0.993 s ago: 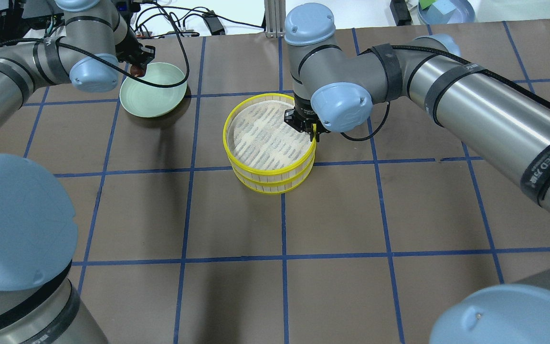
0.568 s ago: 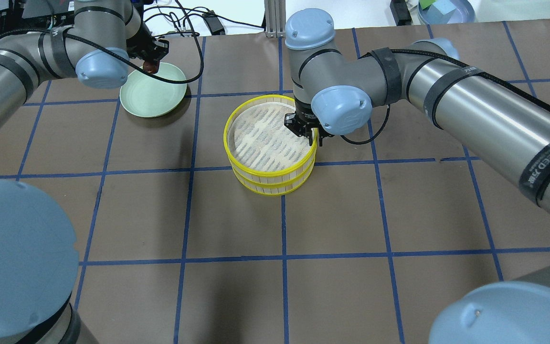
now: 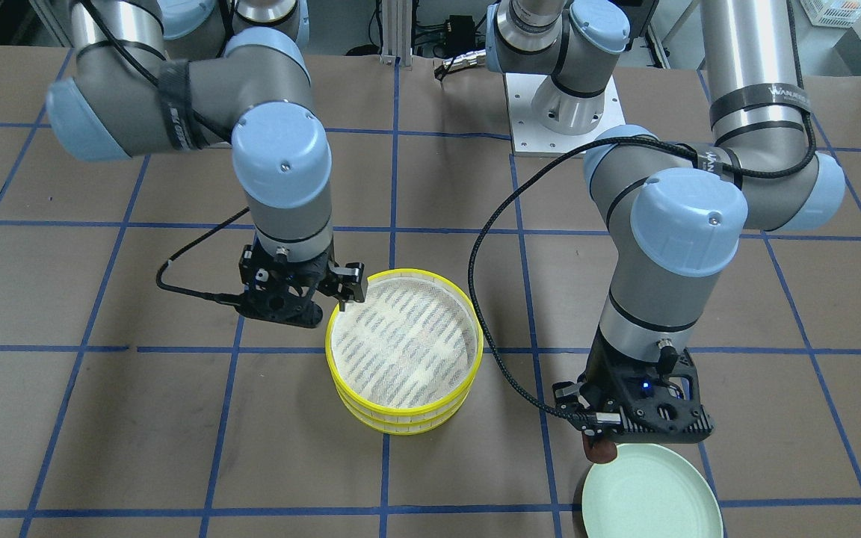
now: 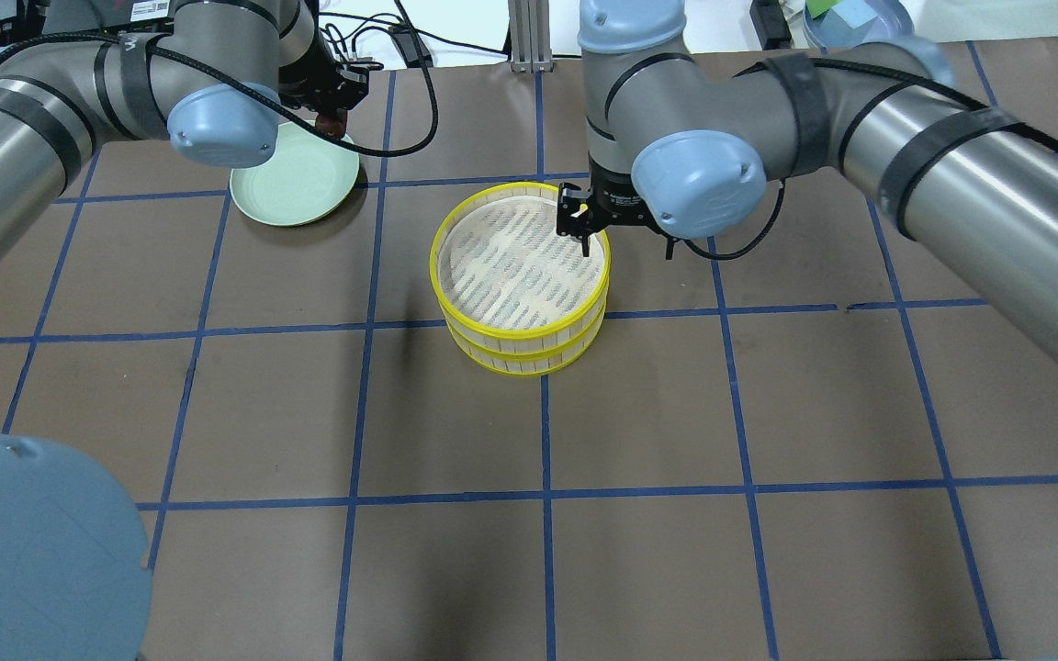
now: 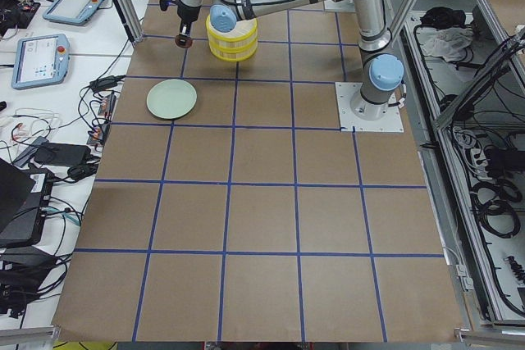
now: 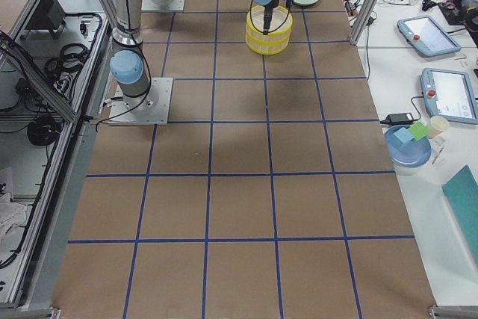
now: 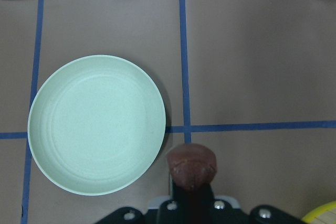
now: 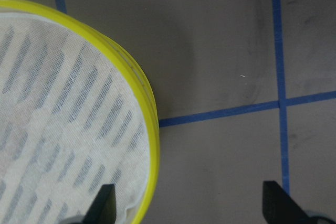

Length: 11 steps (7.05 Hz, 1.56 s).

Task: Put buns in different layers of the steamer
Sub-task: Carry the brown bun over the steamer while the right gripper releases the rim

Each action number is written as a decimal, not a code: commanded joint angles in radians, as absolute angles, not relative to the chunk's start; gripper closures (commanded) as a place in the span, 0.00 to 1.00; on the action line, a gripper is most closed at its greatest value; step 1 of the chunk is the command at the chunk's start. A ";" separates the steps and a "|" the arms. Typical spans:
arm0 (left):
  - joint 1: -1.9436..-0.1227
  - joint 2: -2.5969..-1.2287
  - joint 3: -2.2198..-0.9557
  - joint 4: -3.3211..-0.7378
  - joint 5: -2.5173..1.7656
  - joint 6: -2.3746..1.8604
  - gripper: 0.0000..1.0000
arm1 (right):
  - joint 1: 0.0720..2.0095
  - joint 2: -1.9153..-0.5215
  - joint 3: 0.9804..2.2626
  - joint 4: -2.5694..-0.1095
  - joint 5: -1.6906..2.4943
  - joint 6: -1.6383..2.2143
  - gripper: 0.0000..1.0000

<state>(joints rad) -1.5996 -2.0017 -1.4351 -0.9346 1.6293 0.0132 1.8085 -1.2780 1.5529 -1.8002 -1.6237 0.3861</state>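
Observation:
I should open my left gripper and let the reddish-brown bun go near the middle of the top tray's whitish mesh liner [image 3: 420, 349].
The steamer [image 4: 438, 250] is two stacked yellow-rimmed trays with a whitish mesh liner; its top tray is empty. It also shows in the front view [image 3: 403, 406] and the right wrist view [image 8: 150, 109]. My right gripper [image 4: 627, 244] [image 8: 189, 205] is open and empty above the steamer's right rim, one finger over the mesh and the other outside it. My left gripper [image 3: 599, 437] is shut on the dark reddish-brown bun [image 7: 191, 165] [image 3: 599, 450], held above the table just off the plate's edge. The pale bun is out of view.
A pale green plate [image 4: 290, 184] [image 7: 94, 124] lies empty at the far left of the brown table, which is marked with blue tape lines. Cables and equipment lie beyond the table's far edge.
My left gripper has carried the brown bun rightward from over the plate to its right edge. My right gripper has let go of the steamer's right rim, risen and opened wide.

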 commanded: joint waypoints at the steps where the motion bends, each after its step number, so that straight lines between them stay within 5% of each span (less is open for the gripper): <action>1: -1.617 -1.941 -1.436 -1.018 1.608 -0.044 1.00 | 1.734 -1.449 1.551 -1.656 -1.597 0.328 0.00; 4: -1.770 -1.899 -1.520 -1.058 1.574 -0.243 1.00 | 1.709 -1.595 1.546 -1.578 -1.608 0.322 0.00; 11: -1.876 -1.950 -1.545 -1.040 1.500 -0.279 1.00 | 1.697 -1.600 1.525 -1.577 -1.608 0.299 0.00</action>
